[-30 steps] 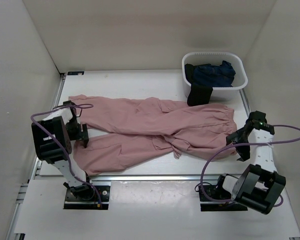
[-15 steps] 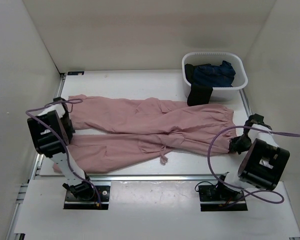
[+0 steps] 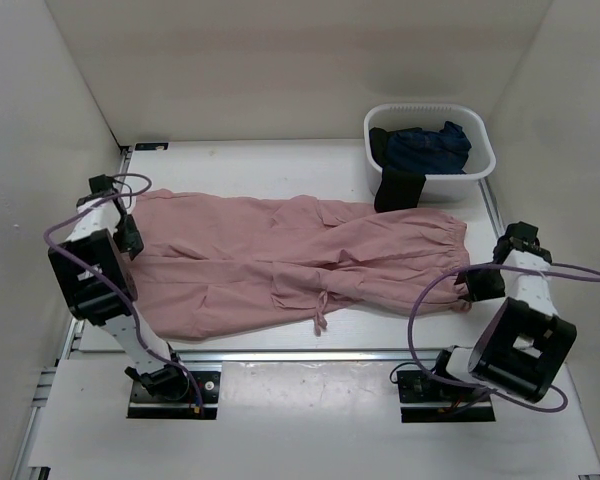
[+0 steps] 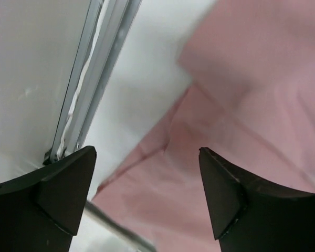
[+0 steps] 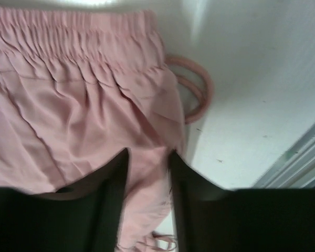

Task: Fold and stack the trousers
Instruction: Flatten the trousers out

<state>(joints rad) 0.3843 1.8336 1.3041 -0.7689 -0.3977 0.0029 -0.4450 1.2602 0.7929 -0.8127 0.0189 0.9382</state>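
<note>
The far leg of the trousers lies partly over the near leg, so the robot's left gripper will grab the near leg's end [image 3: 143,295] and pull it toward the front rail.
The dusty-pink trousers [image 3: 300,260] lie flat across the table, legs to the left and gathered waist to the right, with one leg lying partly over the other. My left gripper [image 3: 130,238] hangs over the leg ends at the left edge. In the left wrist view its jaws [image 4: 147,152] stand wide apart above the pink fabric [image 4: 241,105], holding nothing. My right gripper [image 3: 477,285] is at the waist's near right corner. In the right wrist view it [image 5: 148,155] is shut on a fold of the trousers [image 5: 68,94] below the elastic waistband. The drawstring loop [image 5: 199,89] lies beside it.
A white basket [image 3: 480,165] stands at the back right, holding a dark navy garment [image 3: 425,145], with a black garment [image 3: 398,188] draped over its front rim. A metal rail [image 4: 94,68] runs along the table's left edge. White walls enclose the table on three sides.
My left gripper has moved back and left along the leg ends. The near leg has shifted up against the far leg. My right gripper has stayed at the waist corner.
</note>
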